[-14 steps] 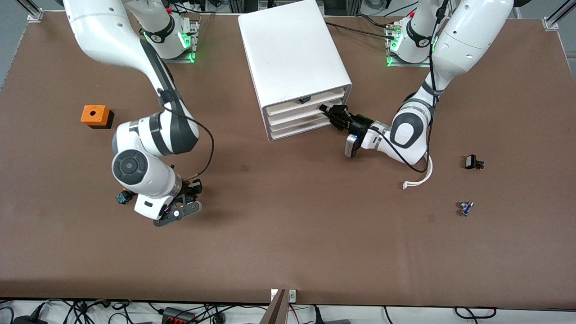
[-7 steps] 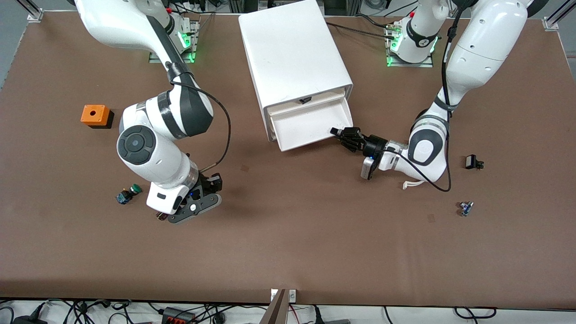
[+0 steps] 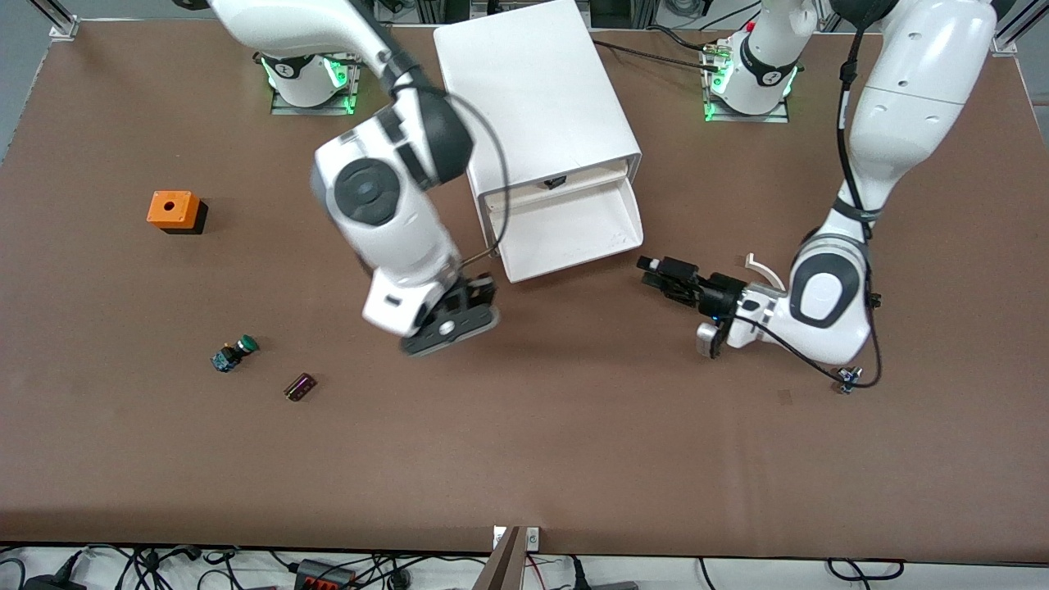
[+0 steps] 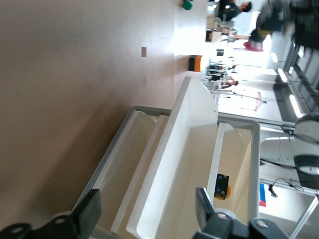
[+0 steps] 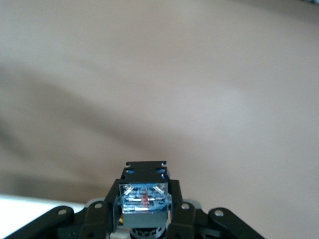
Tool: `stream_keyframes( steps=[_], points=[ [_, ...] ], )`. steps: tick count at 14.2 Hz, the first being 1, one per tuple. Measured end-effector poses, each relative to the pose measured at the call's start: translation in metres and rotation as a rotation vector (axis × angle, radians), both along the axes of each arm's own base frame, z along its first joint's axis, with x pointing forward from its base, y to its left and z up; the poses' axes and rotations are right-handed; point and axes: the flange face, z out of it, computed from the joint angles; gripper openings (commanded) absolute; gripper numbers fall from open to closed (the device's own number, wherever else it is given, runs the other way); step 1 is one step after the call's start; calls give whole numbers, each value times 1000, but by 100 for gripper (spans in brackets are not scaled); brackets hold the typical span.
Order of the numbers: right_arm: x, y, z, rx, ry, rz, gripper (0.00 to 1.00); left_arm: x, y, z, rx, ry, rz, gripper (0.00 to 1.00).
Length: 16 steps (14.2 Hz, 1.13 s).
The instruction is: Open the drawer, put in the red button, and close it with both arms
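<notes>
Next, my right gripper lets go of the red button inside the open drawer [image 3: 573, 234], just behind the middle of the drawer's front side.
The white cabinet [image 3: 533, 90] has a drawer [image 3: 574, 238] pulled out, and no object shows in it. My right gripper [image 3: 449, 326] is over the table beside the drawer's front corner. In the right wrist view it [image 5: 143, 211] is shut on the red button's black and clear body [image 5: 143, 196]. The red cap [image 4: 253, 46] shows only in the left wrist view. My left gripper [image 3: 653, 272] is open and empty, a little off the drawer's other front corner. In its own view it [image 4: 147, 199] faces the drawer front [image 4: 179, 164].
A green-capped button [image 3: 236, 352] and a small dark part [image 3: 300, 387] lie toward the right arm's end. An orange box [image 3: 174, 211] sits farther from the camera. A white curved piece [image 3: 762, 266] and a small blue part [image 3: 848, 377] lie by the left arm.
My left gripper pulled the drawer open, let go and drew back from it. My right gripper rose from beside the green button and moved to the drawer, holding the red button.
</notes>
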Motion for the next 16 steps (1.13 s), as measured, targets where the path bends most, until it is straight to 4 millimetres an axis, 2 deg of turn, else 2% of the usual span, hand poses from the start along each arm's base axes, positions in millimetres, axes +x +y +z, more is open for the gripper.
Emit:
stream_keyframes(
  steps=[2, 4, 6, 9, 11, 14, 16],
  points=[
    [-27, 36, 7, 16, -5, 3, 0, 18, 12, 28, 128, 24, 0, 100],
    [-44, 58, 11, 29, -13, 12, 0, 30, 24, 54, 306, 32, -14, 100],
    [-61, 79, 0, 22, -1, 36, 0, 37, 36, 75, 489, 45, -15, 100],
    [-84, 107, -30, -5, 27, 75, 0, 37, 54, 96, 733, -3, -55, 100],
    [-97, 120, -47, -19, 44, 76, 0, 37, 70, 106, 885, -44, -83, 100],
    [-101, 124, -64, -37, 66, 56, 0, 38, 96, 118, 1056, -103, -118, 100],
    [-102, 123, -75, -60, 88, 56, 0, 40, 109, 141, 1167, -168, -135, 100]
  ],
)
